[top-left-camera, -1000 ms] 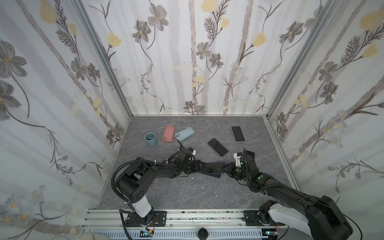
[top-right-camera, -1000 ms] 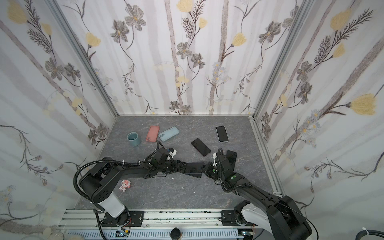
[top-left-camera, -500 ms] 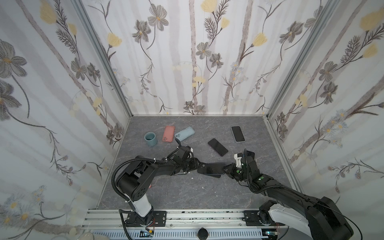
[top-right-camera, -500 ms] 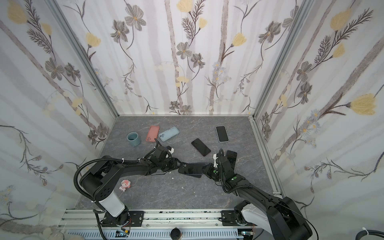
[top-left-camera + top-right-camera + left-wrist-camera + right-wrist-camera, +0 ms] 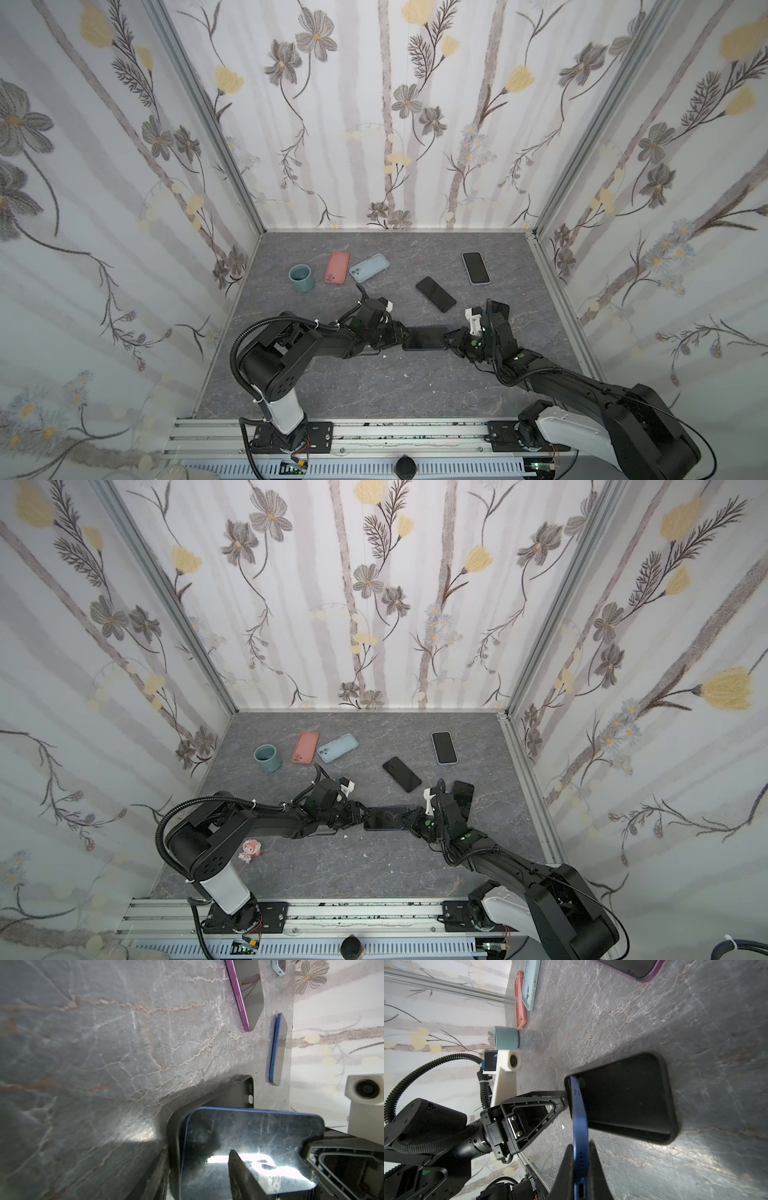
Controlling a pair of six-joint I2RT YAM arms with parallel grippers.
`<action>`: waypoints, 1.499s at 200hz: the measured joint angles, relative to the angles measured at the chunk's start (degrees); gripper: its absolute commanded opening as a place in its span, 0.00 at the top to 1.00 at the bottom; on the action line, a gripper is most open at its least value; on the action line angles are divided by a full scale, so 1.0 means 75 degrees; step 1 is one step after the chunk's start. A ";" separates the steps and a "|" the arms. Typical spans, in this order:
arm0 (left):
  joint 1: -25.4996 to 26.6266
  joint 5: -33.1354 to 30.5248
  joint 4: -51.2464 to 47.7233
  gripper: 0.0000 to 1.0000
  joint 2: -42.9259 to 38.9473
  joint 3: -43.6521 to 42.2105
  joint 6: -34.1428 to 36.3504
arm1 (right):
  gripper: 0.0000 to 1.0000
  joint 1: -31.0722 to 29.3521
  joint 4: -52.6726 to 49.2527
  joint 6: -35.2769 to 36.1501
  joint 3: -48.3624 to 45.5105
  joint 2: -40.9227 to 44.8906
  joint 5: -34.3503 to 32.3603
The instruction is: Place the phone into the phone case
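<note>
The robot's right gripper should release the blue phone inside the open black phone case (image 5: pixel 429 344) (image 5: pixel 624 1108) that the left gripper, with its fingers open, is touching at one end.
The black phone case (image 5: pixel 629 1097) lies open side up on the grey table, in both top views mid-table between the two arms (image 5: pixel 426 338). The blue phone (image 5: pixel 579 1122) stands tilted over it, its far end tucked into the case's end. My right gripper (image 5: pixel 581 1145) is shut on the phone's raised end (image 5: pixel 451 338). My left gripper (image 5: pixel 197 1157), with its fingers open, touches the opposite end of the case (image 5: pixel 401 334): one finger (image 5: pixel 239 1167) lies over the phone's screen (image 5: pixel 249 1140), the other sits outside the case rim (image 5: pixel 174 1136).
Behind the arms lie a dark phone (image 5: pixel 435 294), a phone in a pale case (image 5: pixel 476 268) and another dark phone (image 5: pixel 498 309). At the back left are a pink case (image 5: pixel 336 267), a light blue case (image 5: pixel 369 268) and a teal cup (image 5: pixel 301 278). A small doll (image 5: pixel 250 850) sits front left.
My left gripper's jaws are still apart at the end of the case. The right gripper and the phone have barely moved.
</note>
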State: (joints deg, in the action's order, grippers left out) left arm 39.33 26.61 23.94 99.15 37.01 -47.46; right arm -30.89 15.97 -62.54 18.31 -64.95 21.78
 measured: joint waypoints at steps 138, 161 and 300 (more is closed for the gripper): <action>0.0003 -0.0119 -0.0189 0.49 0.0213 0.0347 -0.0067 | 1.00 0.0294 0.0557 0.0405 -0.0236 -0.0481 0.0361; 0.0012 -0.0149 -0.0052 0.50 0.0184 0.0242 -0.0067 | 0.88 0.0373 0.0603 0.0405 -0.0338 -0.0388 0.0411; 0.0067 -0.0478 0.0213 0.49 -0.0079 -0.0143 -0.0067 | 0.49 0.0414 -0.2562 0.1361 0.0691 0.0047 -0.0353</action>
State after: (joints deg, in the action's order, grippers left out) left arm 39.83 23.03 25.54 98.56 35.94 -47.97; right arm -27.79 -3.25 -52.34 23.49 -64.60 19.14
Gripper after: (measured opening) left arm 0.512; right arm 0.488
